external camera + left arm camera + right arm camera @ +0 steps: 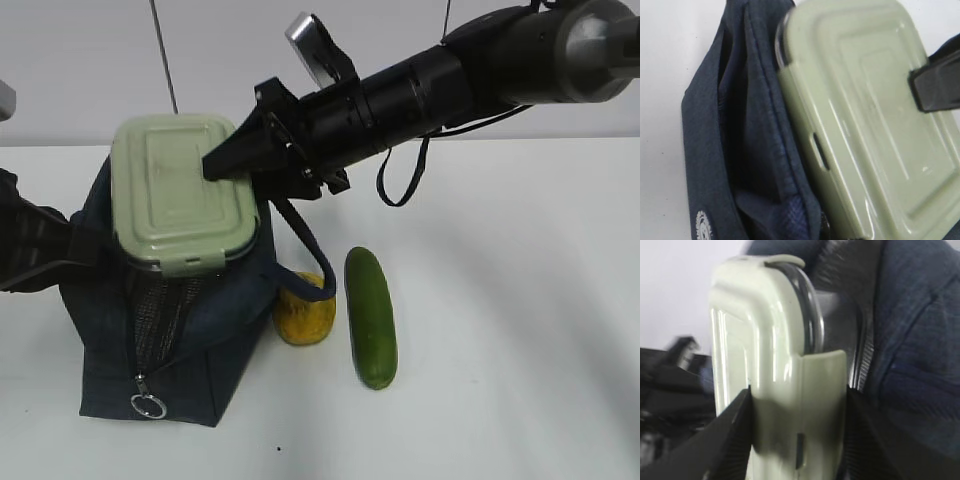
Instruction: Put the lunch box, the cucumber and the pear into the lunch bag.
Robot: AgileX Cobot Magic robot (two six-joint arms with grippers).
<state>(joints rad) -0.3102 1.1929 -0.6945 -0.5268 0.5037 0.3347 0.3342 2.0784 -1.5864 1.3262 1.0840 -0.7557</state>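
I need to use my right gripper to release the lunch box deep inside the navy lunch bag (180, 298), just behind the open front zipper of the bag. The box is now tilted above the bag's opening.
My right gripper (222, 166) is shut on the lunch box (180, 195), its fingers (735, 430) clamping the short end with the pale green lid's clip. The box is held tilted above the open top of the navy lunch bag (200, 340). My left gripper (55, 245) grips the bag's left rim and pulls the fabric out; its jaws are hidden in the left wrist view, which shows the box (865, 110) beside the bag's opening (755, 125). The pear (305, 315) and the cucumber (371, 315) lie on the table right of the bag.
The bag's zipper is open down its front, with the metal ring pull (148, 405) at the bottom. A bag handle (305, 250) loops over the pear. The white table (520, 330) extends to the right of the cucumber.
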